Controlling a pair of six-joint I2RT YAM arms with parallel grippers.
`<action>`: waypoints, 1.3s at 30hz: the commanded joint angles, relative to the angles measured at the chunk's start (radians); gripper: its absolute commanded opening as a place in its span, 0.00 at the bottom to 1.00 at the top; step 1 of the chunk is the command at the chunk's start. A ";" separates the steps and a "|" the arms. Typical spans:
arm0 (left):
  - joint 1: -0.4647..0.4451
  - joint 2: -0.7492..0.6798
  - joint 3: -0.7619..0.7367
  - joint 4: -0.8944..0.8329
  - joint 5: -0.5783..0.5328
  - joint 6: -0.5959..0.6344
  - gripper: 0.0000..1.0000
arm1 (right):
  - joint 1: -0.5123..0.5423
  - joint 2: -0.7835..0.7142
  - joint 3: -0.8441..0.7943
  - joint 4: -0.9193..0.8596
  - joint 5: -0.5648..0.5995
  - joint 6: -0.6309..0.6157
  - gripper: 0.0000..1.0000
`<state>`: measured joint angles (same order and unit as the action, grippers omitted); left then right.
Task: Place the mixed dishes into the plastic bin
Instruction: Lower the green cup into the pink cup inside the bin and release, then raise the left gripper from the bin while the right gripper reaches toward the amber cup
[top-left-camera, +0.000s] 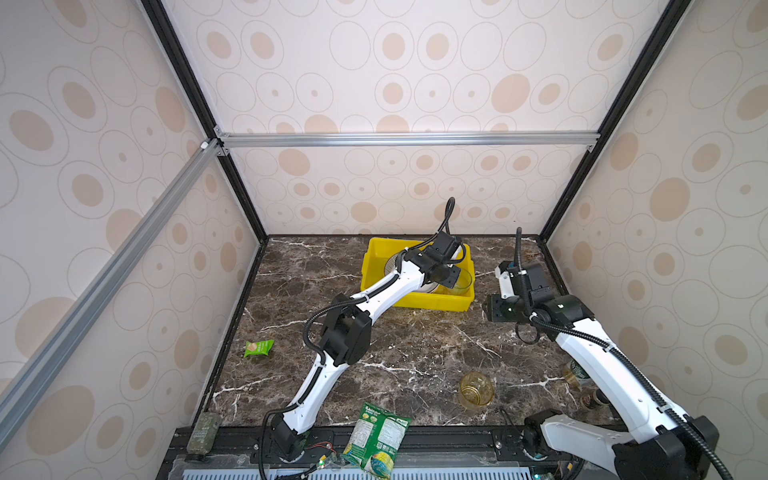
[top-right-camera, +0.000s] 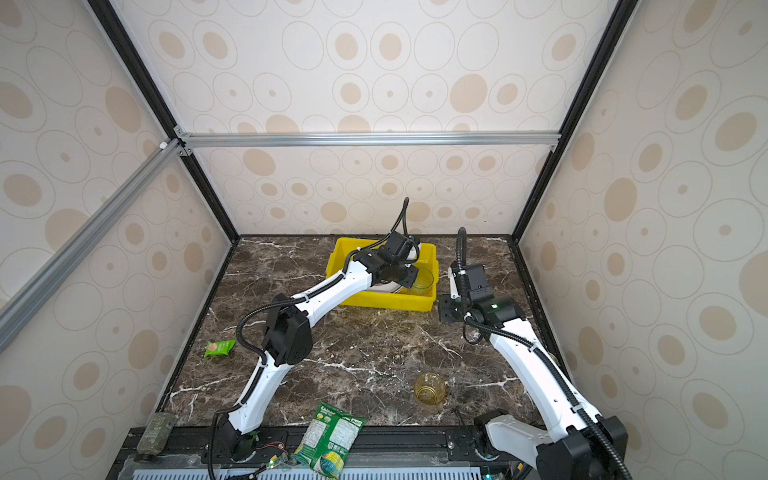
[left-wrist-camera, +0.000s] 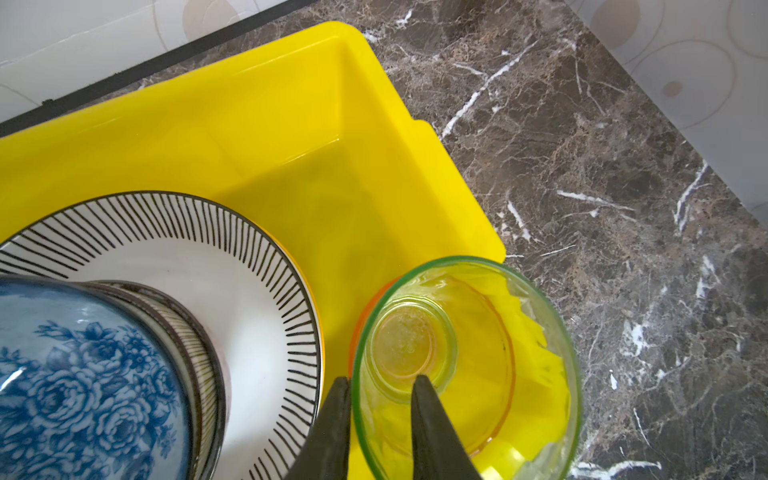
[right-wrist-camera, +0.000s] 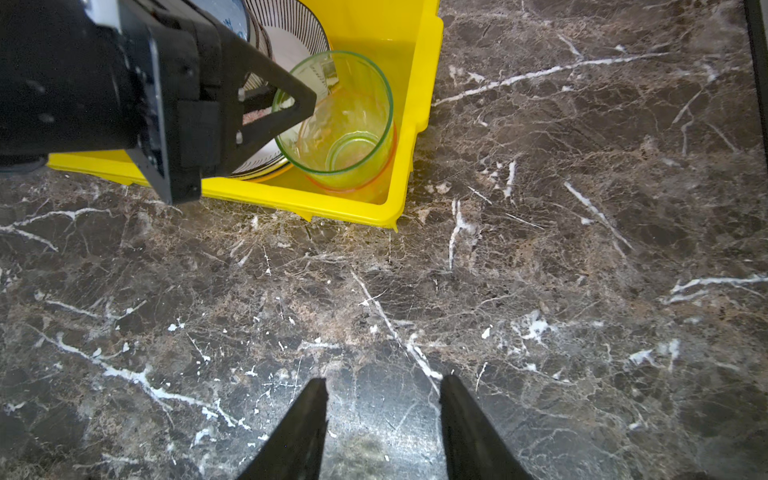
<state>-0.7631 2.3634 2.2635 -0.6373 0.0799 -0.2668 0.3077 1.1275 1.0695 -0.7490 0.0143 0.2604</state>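
I will move my right gripper to the amber tumbler next and grab the tumbler's rim (top-left-camera: 493, 385) on the side toward the small bottles.
The yellow plastic bin (top-left-camera: 376, 266) (left-wrist-camera: 270, 124) stands at the back of the marble table. It holds a black-striped plate (left-wrist-camera: 249, 291) and a blue floral bowl (left-wrist-camera: 83, 395) stacked in a striped bowl. A green tumbler (left-wrist-camera: 519, 332) (right-wrist-camera: 353, 83) stands upright in the bin's near right corner, nested in an orange-rimmed glass. My left gripper (left-wrist-camera: 380, 378) straddles its rim, one finger inside and one outside, open wider than the wall. An amber tumbler (top-left-camera: 476, 390) (top-right-camera: 430, 388) rests on the table at front right. My right gripper (right-wrist-camera: 382, 378) hovers open and empty over bare marble right of the bin.
Two green snack packets lie on the table, a small one (top-left-camera: 258, 348) at the left and a large one (top-left-camera: 376, 442) over the front edge. Small bottles (top-left-camera: 575, 374) stand by the right wall, partly behind the right arm. Patterned walls enclose three sides.
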 joint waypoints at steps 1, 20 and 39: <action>0.010 -0.066 0.023 -0.009 -0.012 0.004 0.29 | 0.002 -0.037 0.000 -0.054 -0.045 0.009 0.48; 0.011 -0.465 -0.446 0.120 -0.067 -0.003 0.34 | 0.002 -0.190 -0.064 -0.190 -0.162 0.075 0.50; 0.011 -0.779 -0.827 0.135 -0.085 -0.057 0.35 | 0.013 -0.247 -0.155 -0.279 -0.211 0.138 0.50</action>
<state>-0.7620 1.6257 1.4494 -0.5091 0.0029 -0.3031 0.3088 0.8898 0.9348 -0.9844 -0.1829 0.3779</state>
